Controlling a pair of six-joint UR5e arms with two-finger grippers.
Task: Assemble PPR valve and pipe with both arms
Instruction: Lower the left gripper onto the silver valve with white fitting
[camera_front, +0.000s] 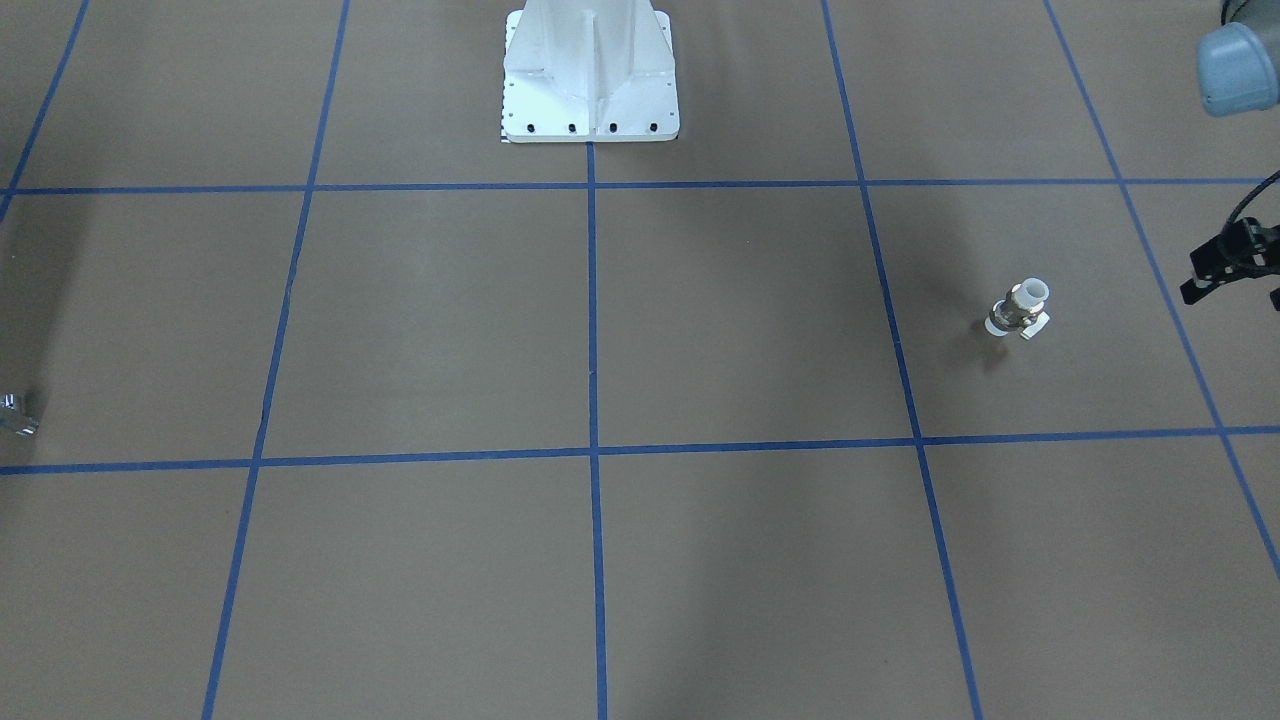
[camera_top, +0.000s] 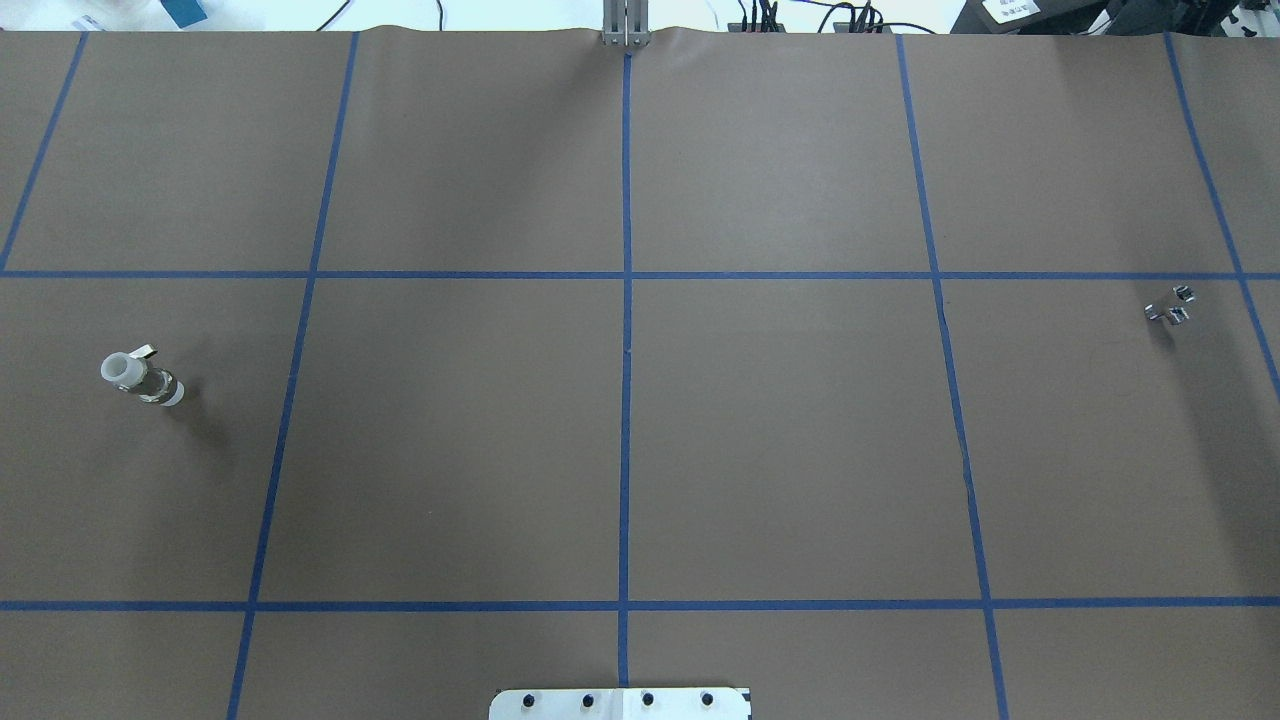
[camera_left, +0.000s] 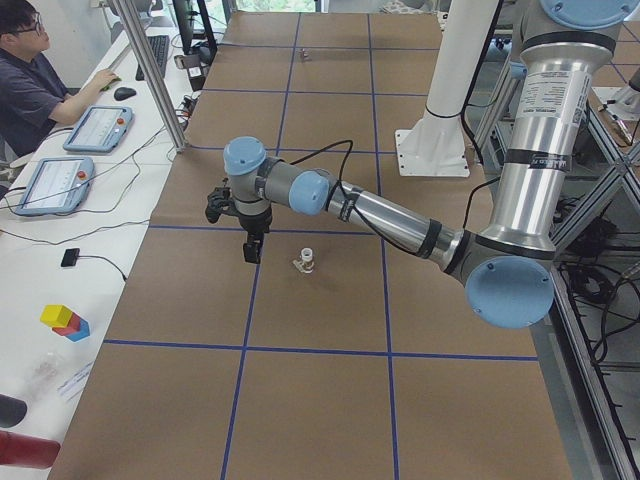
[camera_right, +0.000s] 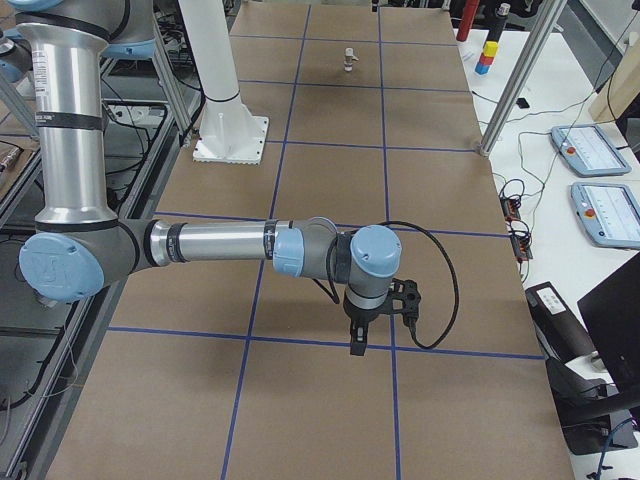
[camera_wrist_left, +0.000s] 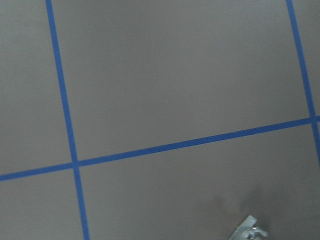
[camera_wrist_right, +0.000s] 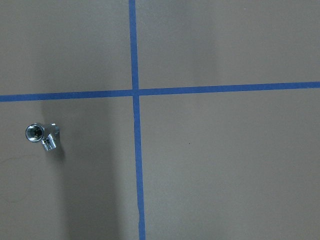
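Observation:
The left gripper should grip the upper white end (camera_front: 1029, 292) of the PPR valve, just above the valve's chrome middle.
The PPR valve (camera_front: 1018, 310) stands on the brown table; it has white ends, a chrome middle and a white lever tab. The overhead view has this valve (camera_top: 142, 377) at far left and the pipe (camera_top: 1170, 305), a small shiny stub, at far right. My left gripper (camera_left: 251, 252) hangs pointing down just beside the valve (camera_left: 303, 263), apart from it; it is open. My right gripper (camera_right: 357, 343) hangs above the table; I cannot tell if it is open or shut. The right wrist view shows the pipe (camera_wrist_right: 41, 135) below and to the left.
The white bolted pedestal (camera_front: 590, 90) stands at the robot's side of the table. Blue tape lines grid the brown surface. A person (camera_left: 30, 80) sits at a side desk with tablets (camera_left: 97, 128). Coloured blocks (camera_left: 65, 320) lie off the table.

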